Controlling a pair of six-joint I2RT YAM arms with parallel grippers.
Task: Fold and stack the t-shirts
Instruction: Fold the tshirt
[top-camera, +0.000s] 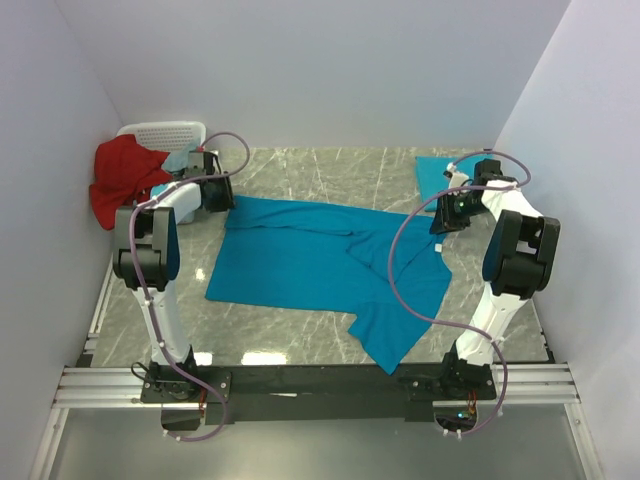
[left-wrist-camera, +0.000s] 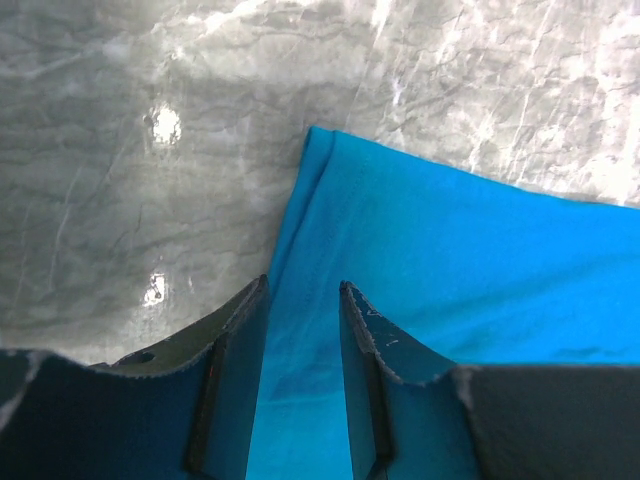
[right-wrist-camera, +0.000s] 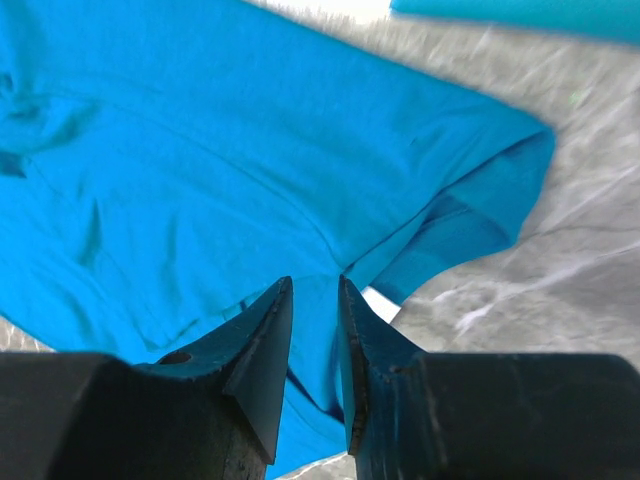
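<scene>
The top layer's corner stops short of the shirt's edge by the white label, so next my right gripper pinches that corner (right-wrist-camera: 340, 263) and pulls it closer.
A teal t-shirt (top-camera: 320, 265) lies across the middle of the marble table, partly folded, with one flap reaching toward the near edge. My left gripper (top-camera: 222, 195) hovers low over its far-left corner. In the left wrist view that gripper (left-wrist-camera: 303, 288) is open, and the shirt's hem (left-wrist-camera: 450, 260) lies flat below the gap. My right gripper (top-camera: 440, 222) is at the shirt's far-right corner. It (right-wrist-camera: 315, 282) is open too, over a doubled fold of cloth (right-wrist-camera: 200, 150) with a white label (right-wrist-camera: 380, 303) showing. A second teal t-shirt (top-camera: 435, 170), folded, lies at the back right.
A white basket (top-camera: 165, 133) stands in the back left corner with a red cloth (top-camera: 125, 175) and a pale blue cloth (top-camera: 180, 158) spilling from it. White walls close in on three sides. The arms' black base rail (top-camera: 320, 380) runs along the near edge.
</scene>
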